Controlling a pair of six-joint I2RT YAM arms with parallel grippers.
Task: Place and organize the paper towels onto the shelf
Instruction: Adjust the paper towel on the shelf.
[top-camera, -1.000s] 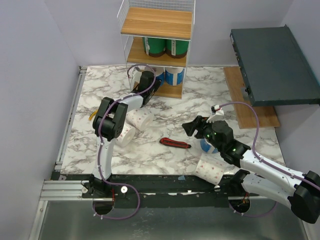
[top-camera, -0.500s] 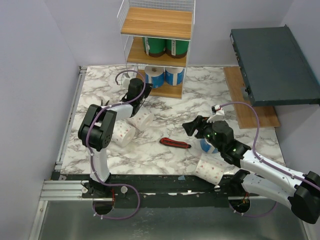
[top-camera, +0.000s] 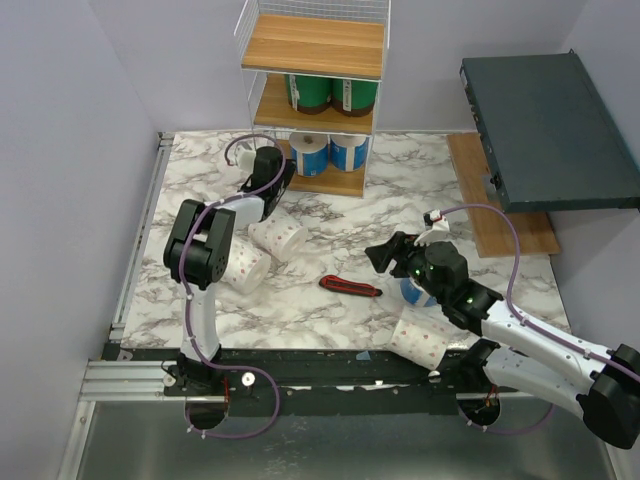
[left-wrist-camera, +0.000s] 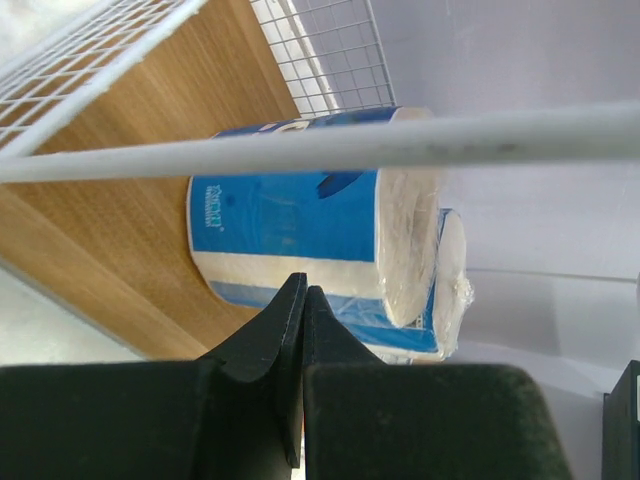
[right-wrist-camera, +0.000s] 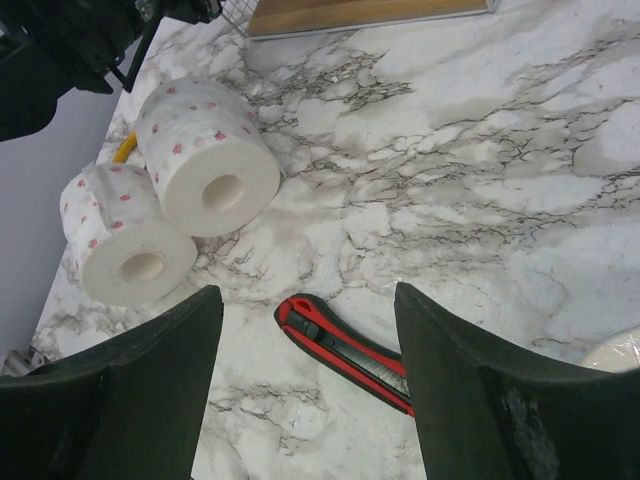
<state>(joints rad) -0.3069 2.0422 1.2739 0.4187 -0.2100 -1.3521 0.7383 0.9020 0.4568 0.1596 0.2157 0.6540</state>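
The blue roll's top edge (top-camera: 408, 285) (right-wrist-camera: 608, 354), on the side toward the utility knife, will be gripped by my right gripper, with one finger in the roll's hole.
The shelf (top-camera: 312, 45) stands at the back of the table. Two green-wrapped paper towels (top-camera: 320, 92) sit on its middle tier and two blue-wrapped ones (top-camera: 310, 152) on the bottom tier. My left gripper (top-camera: 285, 175) is shut and empty just left of the bottom tier. In the left wrist view its tips (left-wrist-camera: 303, 290) point at a blue roll (left-wrist-camera: 300, 230). Two white dotted rolls (top-camera: 278, 237) (right-wrist-camera: 205, 155) lie on the marble. My right gripper (top-camera: 383, 250) (right-wrist-camera: 308, 300) stands open above the table, holding nothing. Another dotted roll (top-camera: 420, 338) and a blue roll (top-camera: 410, 292) lie by the right arm.
A red-and-black utility knife (top-camera: 350, 287) (right-wrist-camera: 350, 350) lies on the marble table (top-camera: 420, 190) below my right gripper. A yellow pliers handle (right-wrist-camera: 125, 148) pokes out behind the dotted rolls. A dark slab (top-camera: 545, 130) stands over a wooden board (top-camera: 500, 225) at the right.
My left gripper has drawn back leftward from the shelf's bottom tier, its elbow swinging left. It stays shut. The right arm has not moved.
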